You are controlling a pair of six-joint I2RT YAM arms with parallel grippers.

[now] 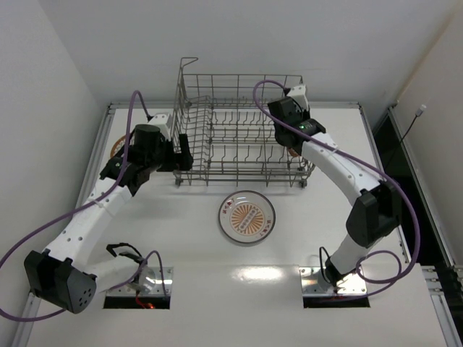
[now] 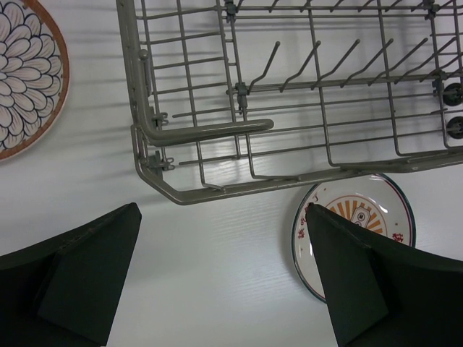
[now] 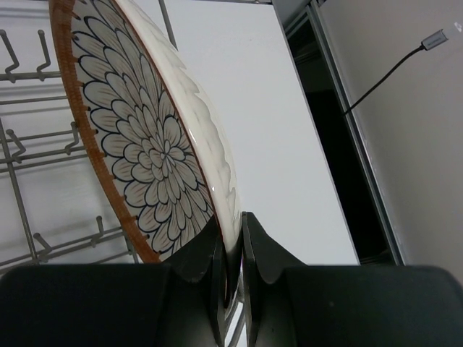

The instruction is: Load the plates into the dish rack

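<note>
The robot's right gripper will set the petal plate down on edge among the rack wires nearest the dark gap (image 1: 291, 146) (image 3: 145, 184).
The grey wire dish rack (image 1: 239, 130) stands at the back middle of the table. The sunburst plate (image 1: 247, 216) lies flat in front of it. A petal plate (image 1: 118, 148) lies flat to the left of the rack, partly hidden by my left arm. My left gripper (image 1: 182, 157) is open and empty at the rack's front left corner (image 2: 189, 194); the left wrist view shows the petal plate (image 2: 22, 72) and the sunburst plate (image 2: 347, 217). My right gripper (image 3: 230, 231) is shut on the rim of another petal plate (image 3: 145, 144), held on edge over the rack's right end (image 1: 292, 148).
White walls stand close on the left and behind the table. A dark gap and rail (image 1: 405, 166) run along the table's right edge, with a cable (image 3: 391, 72) there. Upright tines (image 3: 22, 144) lie just beside the held plate.
</note>
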